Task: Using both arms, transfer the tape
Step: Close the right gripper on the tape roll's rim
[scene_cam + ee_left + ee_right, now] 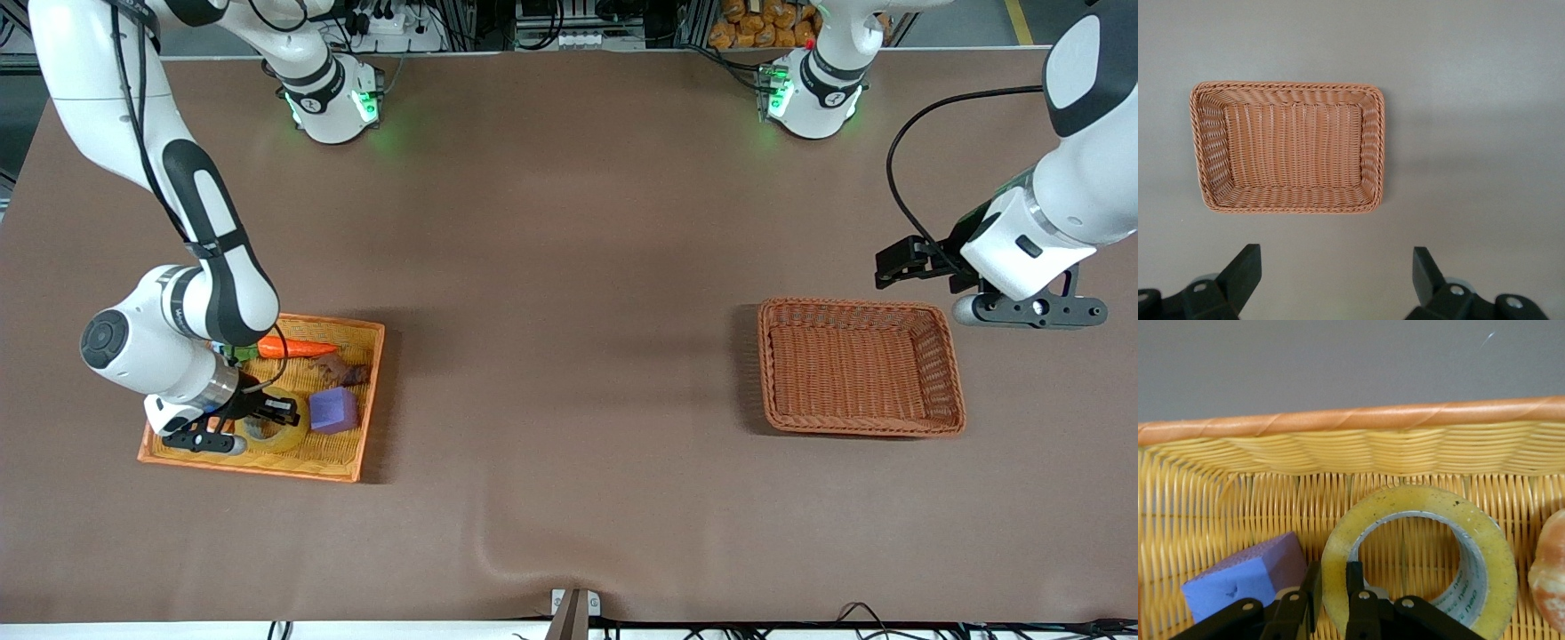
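Next, my right gripper puts the tape down on the bare table midway (581, 338) between the tray and the basket.
The tape (286, 433), a translucent yellow roll, lies in the orange wicker tray (377, 356) at the right arm's end of the table. My right gripper (281, 411) is down in the tray. In the right wrist view the right gripper (1333, 577) is shut on the tape's (1485, 553) wall, one finger inside the ring and one outside. My left gripper (896, 263) waits open and empty in the air beside the brown wicker basket (858, 307). In the left wrist view the left gripper (1337, 267) has nothing between its fingers, with the basket (1288, 87) below.
A purple cube (334, 410) sits in the tray right beside the tape, close to my right gripper's outer finger (1313, 587). An orange carrot (298, 348) and a brown item (342, 369) lie in the tray too. A small bread roll (1551, 580) lies just off the tape's other edge.
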Controlling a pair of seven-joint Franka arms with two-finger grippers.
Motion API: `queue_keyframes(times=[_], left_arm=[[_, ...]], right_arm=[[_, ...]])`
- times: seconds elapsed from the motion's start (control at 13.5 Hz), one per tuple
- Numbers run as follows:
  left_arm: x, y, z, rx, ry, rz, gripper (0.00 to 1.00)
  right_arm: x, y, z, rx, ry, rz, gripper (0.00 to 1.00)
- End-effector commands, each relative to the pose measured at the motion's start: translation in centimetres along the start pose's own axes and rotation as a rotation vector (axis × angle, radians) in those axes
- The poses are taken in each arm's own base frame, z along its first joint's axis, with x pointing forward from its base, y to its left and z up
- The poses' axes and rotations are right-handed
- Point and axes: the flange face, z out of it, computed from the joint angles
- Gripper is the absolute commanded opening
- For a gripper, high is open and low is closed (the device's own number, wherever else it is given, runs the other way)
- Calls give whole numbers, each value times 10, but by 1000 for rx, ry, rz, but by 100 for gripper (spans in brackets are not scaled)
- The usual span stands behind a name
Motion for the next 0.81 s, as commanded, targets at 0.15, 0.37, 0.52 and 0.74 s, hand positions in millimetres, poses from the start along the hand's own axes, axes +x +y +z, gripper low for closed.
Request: queue_keyframes(times=[0.15,0.37,0.52,0.74], left_arm=[[2,-1,-3,-22,1,1,100],[3,-4,-3,-22,0,-2,100],[3,-4,-3,-22,0,-2,100],[2,-2,-3,-22,1,1,100]], right_arm=[[2,-6,-18,15,4,-24,0],[6,-16,-58,26,30,-41,0],[9,-26,-85,9,38,-81,0],[12,-53,-120,27,-36,-104,0]])
